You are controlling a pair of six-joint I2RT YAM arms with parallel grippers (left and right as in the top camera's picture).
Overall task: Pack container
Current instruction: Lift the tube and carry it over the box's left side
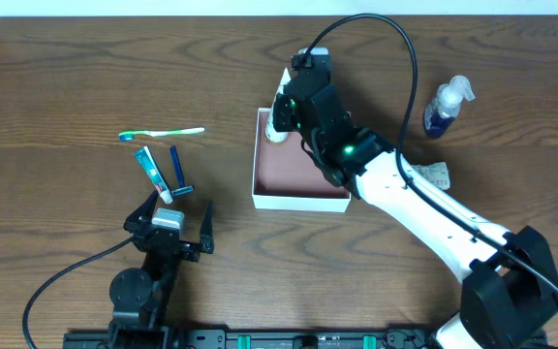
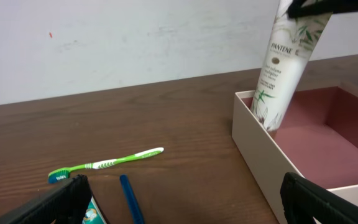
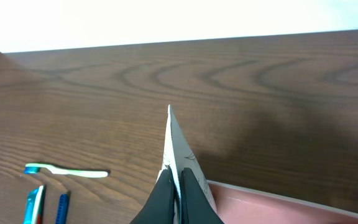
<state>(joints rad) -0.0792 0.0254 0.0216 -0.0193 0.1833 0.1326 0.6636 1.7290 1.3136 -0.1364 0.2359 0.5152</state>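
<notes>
The Pantene tube slants away from the container's far corner, so my right gripper needs to open, retake the tube's top (image 1: 286,75) and stand it upright before leaving it.
The container (image 1: 298,202) is a shallow white box with a pinkish floor, mid-table; its wall (image 2: 260,149) and floor (image 3: 278,208) show in both wrist views. A white Pantene tube (image 1: 279,126) stands upright in its far left corner (image 2: 288,62). My right gripper (image 3: 179,193) is shut on the tube's flat crimped top (image 3: 173,143), above the box (image 1: 287,109). My left gripper (image 1: 180,206) hovers well above the table near the front edge, open and empty (image 2: 182,193). A green toothbrush (image 1: 163,134), a teal toothpaste tube (image 1: 151,170) and a blue razor-like stick (image 1: 176,167) lie just ahead of it.
A blue spray bottle (image 1: 446,107) stands at the back right. A small pale packet (image 1: 434,174) sits right of the box, beside the right arm. The right arm's black cable arcs over the table behind the box.
</notes>
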